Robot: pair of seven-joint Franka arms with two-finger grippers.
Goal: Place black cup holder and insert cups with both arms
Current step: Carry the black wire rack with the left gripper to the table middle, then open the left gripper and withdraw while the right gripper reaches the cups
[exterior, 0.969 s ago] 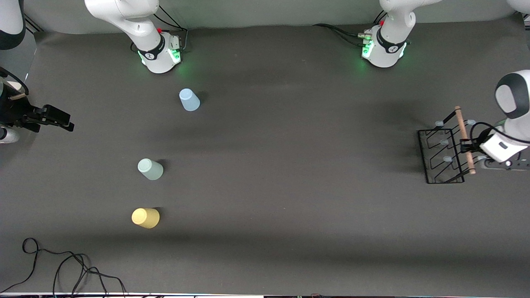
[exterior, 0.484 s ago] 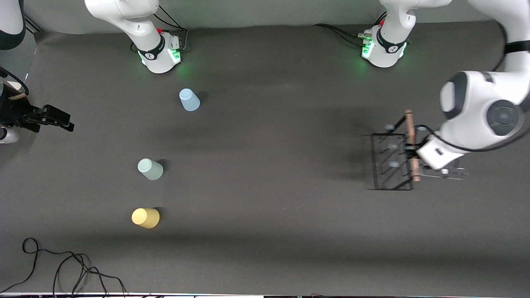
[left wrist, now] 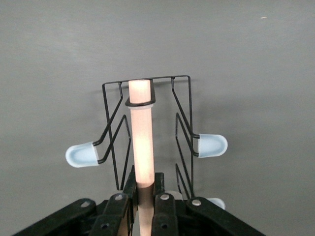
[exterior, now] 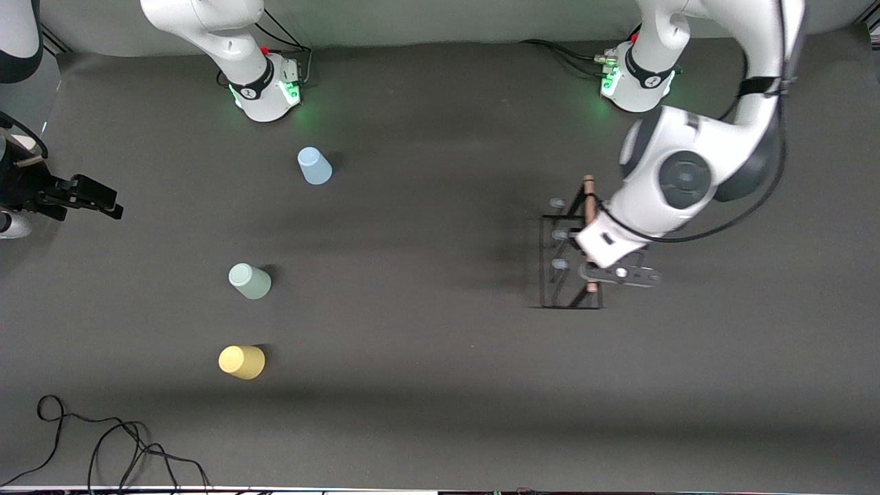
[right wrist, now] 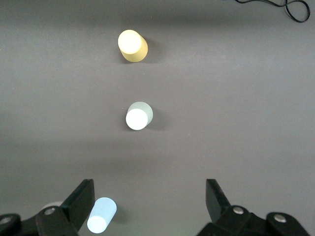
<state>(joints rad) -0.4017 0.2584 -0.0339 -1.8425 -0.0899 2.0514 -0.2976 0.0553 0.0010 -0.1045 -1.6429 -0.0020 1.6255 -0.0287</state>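
The robot's left gripper will set the black cup holder down on the open mat (exterior: 418, 232) next to the pale blue and sage green cups.
My left gripper (exterior: 590, 240) is shut on the light wooden handle (left wrist: 141, 137) of the black cup holder (exterior: 560, 227) and holds it over the table, toward the left arm's end. Its wire frame (left wrist: 182, 123) and pale blue peg tips hang below the handle. The pale blue cup (exterior: 314, 166), sage green cup (exterior: 249, 280) and yellow cup (exterior: 241, 361) stand upside down toward the right arm's end, the yellow one nearest the front camera. My right gripper (right wrist: 150, 196) is open and empty, high above the table, with the blue cup (right wrist: 101, 216) below it. It waits at the table's edge (exterior: 96, 198).
A loose black cable (exterior: 124, 440) lies at the table's front corner at the right arm's end and also shows in the right wrist view (right wrist: 290, 7). The two arm bases (exterior: 265, 89) (exterior: 636, 82) stand along the edge farthest from the front camera. Dark mat covers the table.
My left arm has carried the cup holder from the table's edge at its own end toward the middle. The cups and my right gripper have not moved.
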